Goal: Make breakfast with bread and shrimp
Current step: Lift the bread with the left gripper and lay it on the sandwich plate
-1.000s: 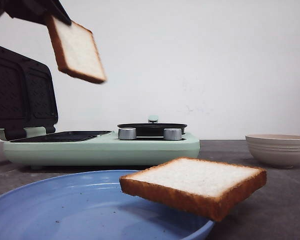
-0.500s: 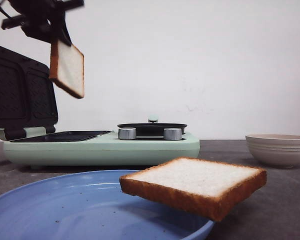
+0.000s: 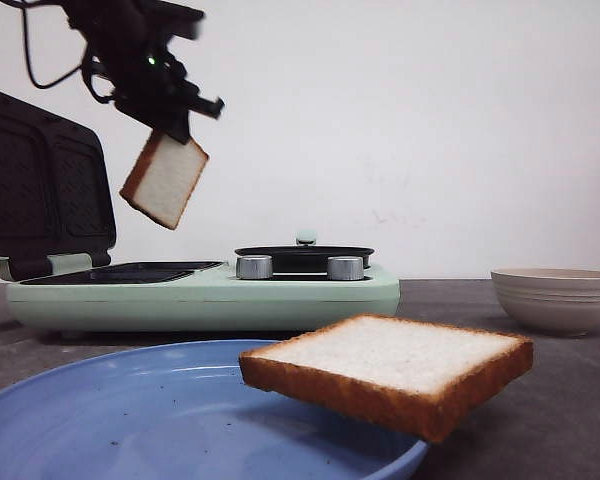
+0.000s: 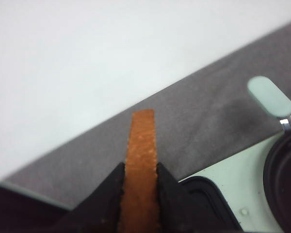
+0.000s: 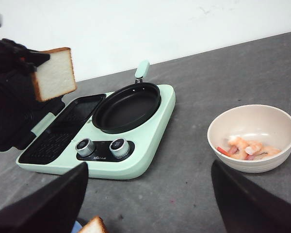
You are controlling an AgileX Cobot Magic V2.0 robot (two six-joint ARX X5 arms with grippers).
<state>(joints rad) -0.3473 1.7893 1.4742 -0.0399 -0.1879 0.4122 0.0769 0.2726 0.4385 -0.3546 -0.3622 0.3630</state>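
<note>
The left gripper needs to release the slice of bread on the black grill plate (image 3: 151, 264) between the open lid and the pan. The slice is now tilted above the grill side.
My left gripper (image 3: 170, 128) is shut on a slice of bread (image 3: 165, 180), holding it tilted in the air above the open grill side of the mint-green breakfast maker (image 3: 205, 295). In the left wrist view the slice's brown crust (image 4: 141, 165) sits pinched between the jaws of the left gripper (image 4: 139, 180). A second bread slice (image 3: 390, 368) rests on the rim of the blue plate (image 3: 130, 420). Pinkish-orange shrimp (image 5: 246, 147) lie in the beige bowl (image 5: 252, 137). My right gripper (image 5: 148, 194) is open and empty over the dark table.
The breakfast maker's lid (image 3: 40, 185) stands open at the left. A round black pan (image 5: 126, 107) sits on the maker's right half, with two silver knobs (image 5: 102, 147) in front. A white wall runs behind.
The left gripper has carried its bread slice to the right and lower, turning it from near upright to tilted, over the grill side.
</note>
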